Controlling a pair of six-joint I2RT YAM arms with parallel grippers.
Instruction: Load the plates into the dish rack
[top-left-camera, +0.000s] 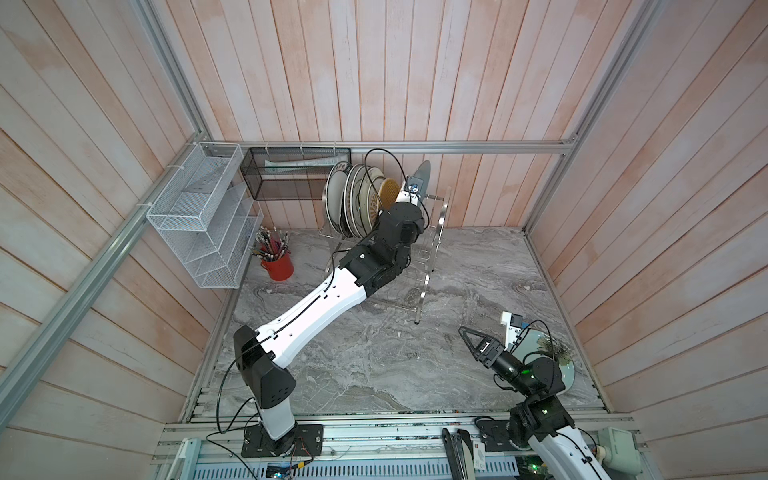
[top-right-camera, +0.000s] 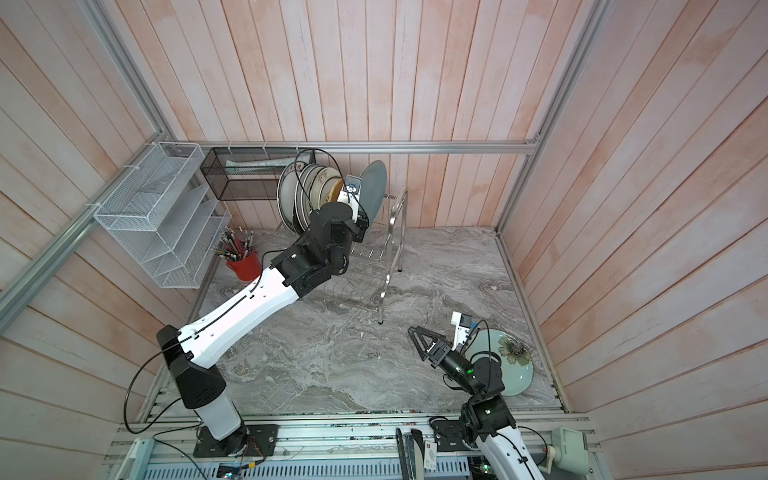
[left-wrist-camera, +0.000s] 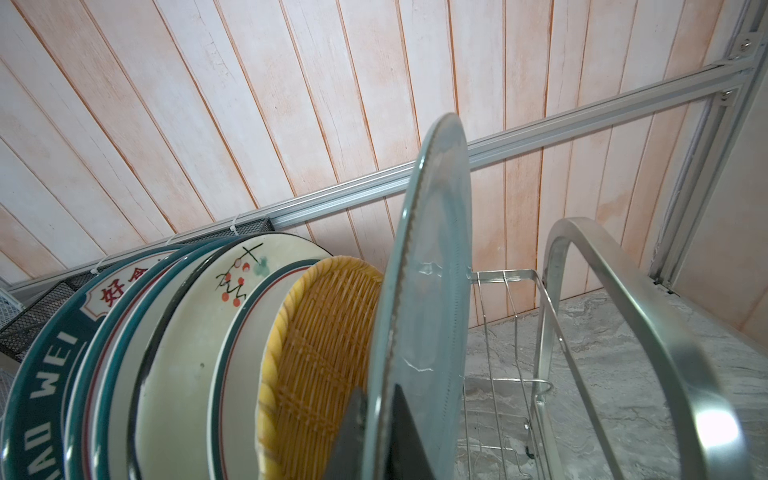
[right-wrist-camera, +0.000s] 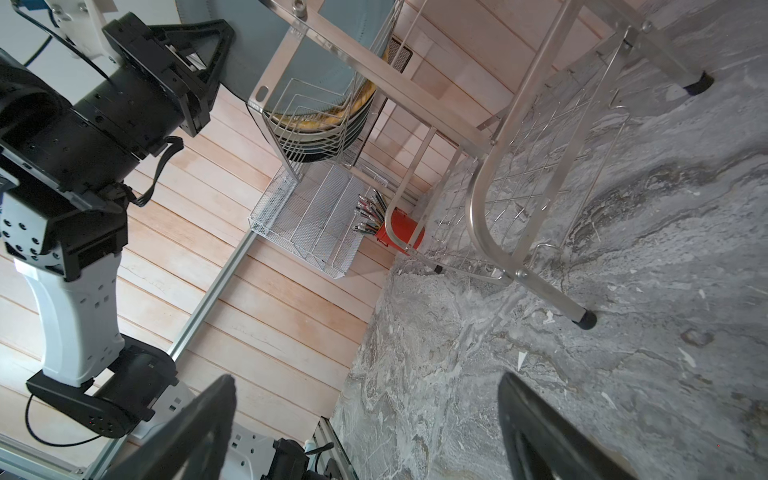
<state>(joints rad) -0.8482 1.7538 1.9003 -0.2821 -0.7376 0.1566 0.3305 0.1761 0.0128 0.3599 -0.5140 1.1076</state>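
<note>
The grey-blue plate, now upright over the rack's upper tier, will be let go by my left gripper between the yellow woven plate (top-left-camera: 418, 190) (left-wrist-camera: 424, 352) and the metal end bar of the dish rack.
My left gripper (left-wrist-camera: 378, 399) is shut on the lower rim of a grey-blue plate (left-wrist-camera: 432, 270), holding it upright over the dish rack's (top-left-camera: 436, 232) upper tier. It stands just beside a yellow woven plate (left-wrist-camera: 320, 332). Several plates (top-left-camera: 353, 195) stand on edge in the rack, among them a cream floral one (left-wrist-camera: 232, 299) and a dark lettered one (left-wrist-camera: 41, 374). A pale teal plate (top-right-camera: 519, 374) with a flower lies flat on the table at the right front. My right gripper (right-wrist-camera: 365, 378) hovers open and empty beside it, also seen in a top view (top-right-camera: 424, 338).
A white mesh organiser (top-left-camera: 199, 216) hangs on the left wall and a black mesh basket (top-left-camera: 291, 174) on the back rail. A red cup of pens (top-left-camera: 277, 262) stands left of the rack. Wooden walls close in the grey marble table (top-left-camera: 374, 357).
</note>
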